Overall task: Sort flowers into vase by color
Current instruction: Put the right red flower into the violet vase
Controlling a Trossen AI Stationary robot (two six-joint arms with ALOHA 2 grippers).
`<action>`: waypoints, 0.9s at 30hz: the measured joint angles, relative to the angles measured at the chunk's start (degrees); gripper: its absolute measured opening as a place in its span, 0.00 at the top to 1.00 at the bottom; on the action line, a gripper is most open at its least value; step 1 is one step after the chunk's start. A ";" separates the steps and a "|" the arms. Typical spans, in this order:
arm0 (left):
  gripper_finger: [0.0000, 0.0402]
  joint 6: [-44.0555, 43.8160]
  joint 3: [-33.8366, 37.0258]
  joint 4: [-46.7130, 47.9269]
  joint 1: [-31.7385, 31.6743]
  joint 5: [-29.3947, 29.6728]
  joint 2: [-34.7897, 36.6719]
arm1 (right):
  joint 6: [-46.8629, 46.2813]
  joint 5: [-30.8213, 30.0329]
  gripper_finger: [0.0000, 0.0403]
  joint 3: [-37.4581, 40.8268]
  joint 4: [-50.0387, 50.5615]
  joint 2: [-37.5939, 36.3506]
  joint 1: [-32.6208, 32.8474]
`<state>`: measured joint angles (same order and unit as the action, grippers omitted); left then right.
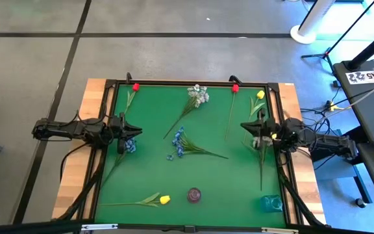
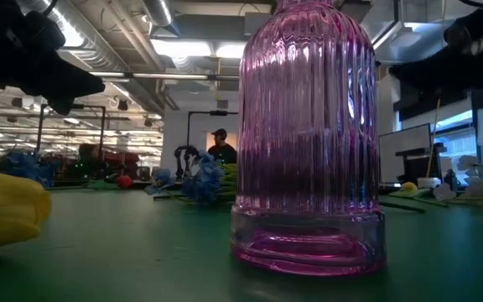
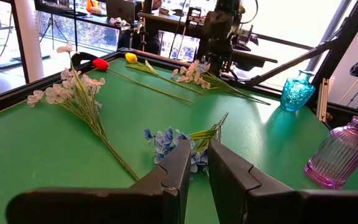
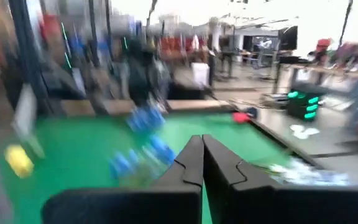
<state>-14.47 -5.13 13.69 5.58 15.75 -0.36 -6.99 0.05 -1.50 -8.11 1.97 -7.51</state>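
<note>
The red tulip beside the far yellow tulip is next for my right gripper, which should go to it and close on its stem (image 1: 232,102) just below the bloom.
Flowers lie flat on the green mat (image 1: 154,172). There are two red tulips (image 1: 136,86) (image 1: 235,88), a yellow tulip (image 1: 260,95) at the far right, and another yellow tulip (image 1: 165,199) by the near edge. A whitish spray (image 1: 198,95) and a blue spray (image 1: 180,146) lie mid-table. My left gripper (image 1: 135,132) (image 3: 200,163) hovers beside a second blue spray (image 1: 130,146), fingers a narrow gap apart. My right gripper (image 1: 245,127) (image 4: 202,142) is shut and hangs over a second whitish spray (image 1: 261,140). The pink vase (image 1: 194,194) (image 2: 309,143) and teal vase (image 1: 271,203) stand upright near the near edge.
A raised black frame (image 1: 187,82) borders the mat, with wooden table edges (image 1: 93,104) outside it. In the left wrist view the teal vase (image 3: 297,92) and pink vase (image 3: 344,152) stand off to one side. A person (image 2: 220,147) shows far behind the table.
</note>
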 joint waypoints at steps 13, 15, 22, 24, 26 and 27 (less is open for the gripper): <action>0.87 0.01 0.02 0.00 0.00 0.02 0.00 | -23.87 7.86 0.98 -0.04 -27.13 12.09 0.08; 0.87 0.00 0.00 0.00 0.01 0.00 0.00 | -26.18 4.16 0.96 -0.04 -26.69 15.98 0.07; 0.87 0.00 0.01 0.00 0.01 0.00 0.00 | -30.23 4.54 0.92 -1.12 -28.97 33.77 0.32; 0.87 0.00 0.01 0.00 0.00 0.02 0.00 | -29.09 1.85 0.92 -3.77 -28.77 38.63 1.44; 0.87 0.00 0.02 0.00 0.02 0.00 0.00 | -27.34 -4.94 0.94 -7.36 -25.85 43.41 2.69; 0.87 0.01 0.00 0.00 0.02 0.02 0.00 | -27.50 -9.42 0.94 -9.60 -22.64 45.61 3.01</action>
<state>-14.46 -5.12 13.69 5.60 15.77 -0.36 -34.49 -9.36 -11.09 -30.76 47.57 -4.50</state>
